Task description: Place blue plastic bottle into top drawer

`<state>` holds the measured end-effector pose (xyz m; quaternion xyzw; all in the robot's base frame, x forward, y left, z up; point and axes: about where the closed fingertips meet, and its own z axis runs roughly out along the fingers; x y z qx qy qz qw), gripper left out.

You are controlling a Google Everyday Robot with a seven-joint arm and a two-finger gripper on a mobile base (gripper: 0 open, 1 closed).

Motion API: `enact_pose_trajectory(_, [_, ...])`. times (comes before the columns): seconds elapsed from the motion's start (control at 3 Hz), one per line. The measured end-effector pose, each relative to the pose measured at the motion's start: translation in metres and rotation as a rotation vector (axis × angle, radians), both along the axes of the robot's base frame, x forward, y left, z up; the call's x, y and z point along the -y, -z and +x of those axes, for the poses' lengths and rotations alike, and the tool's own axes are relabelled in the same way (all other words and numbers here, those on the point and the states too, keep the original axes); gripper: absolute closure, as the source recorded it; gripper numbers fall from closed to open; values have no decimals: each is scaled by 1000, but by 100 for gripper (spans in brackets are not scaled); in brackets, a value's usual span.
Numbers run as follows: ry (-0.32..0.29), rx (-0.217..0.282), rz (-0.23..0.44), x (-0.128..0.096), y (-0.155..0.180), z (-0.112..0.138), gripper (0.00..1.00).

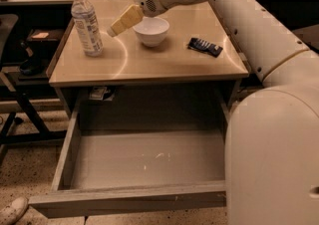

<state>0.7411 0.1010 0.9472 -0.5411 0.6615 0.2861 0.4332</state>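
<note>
The robot's gripper will next go to the blue plastic bottle and close around the upper part of its body (83, 12), below the white cap.
The blue plastic bottle (86, 23), clear with a white cap and a bluish-printed label, stands upright at the back left of the tan table (149, 64). My gripper (114, 29) reaches in from the upper right over the table and points down-left; its tips are a short way to the right of the bottle, not touching it. The top drawer (144, 162) is pulled wide open below the table front, grey, with a small item at its back left and white specks on its bottom.
A white bowl (151, 31) sits just right of the gripper. A small dark blue packet (205, 46) lies at the table's right. My white arm (259, 45) fills the right side. A dark chair frame (20, 104) stands at the left.
</note>
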Motion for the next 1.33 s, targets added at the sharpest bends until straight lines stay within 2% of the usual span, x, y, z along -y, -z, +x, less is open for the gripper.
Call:
enact_pose_trajectory(0.33, [-24, 8, 59, -30, 5, 7, 0])
enact_pose_trajectory(0.67, [-73, -4, 100, -79, 12, 11, 0])
enact_pose_trajectory(1.0, [-73, -5, 100, -80, 13, 11, 0])
enact_pose_trajectory(1.33, [-89, 10, 107, -94, 11, 21, 0])
